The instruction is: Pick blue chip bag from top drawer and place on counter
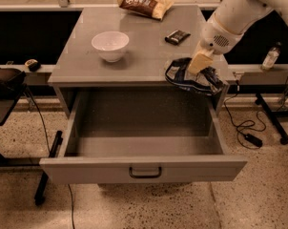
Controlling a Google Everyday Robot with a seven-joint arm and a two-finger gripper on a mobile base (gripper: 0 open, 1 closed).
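Observation:
Next, my gripper drops the blue chip bag on the grey counter [202,47], next to the small black packet. The bag now hangs above the open top drawer.
The blue chip bag [194,78] is crumpled, dark blue with white patches, and hangs in the air at the counter's front right edge, above the back right of the open top drawer [144,123]. My gripper [197,66] is shut on the bag's top, at the end of the white arm reaching in from the upper right. The drawer is pulled out, with a dark curved handle [145,171] on its front. The grey counter [134,42] lies just behind and left of the bag.
On the counter stand a white bowl [110,45] at the left, a small black packet [177,36] at the right and a brown chip bag [143,1] at the back. A bottle [271,56] and cables [246,128] are on the right. A dark stand [5,87] is at the left.

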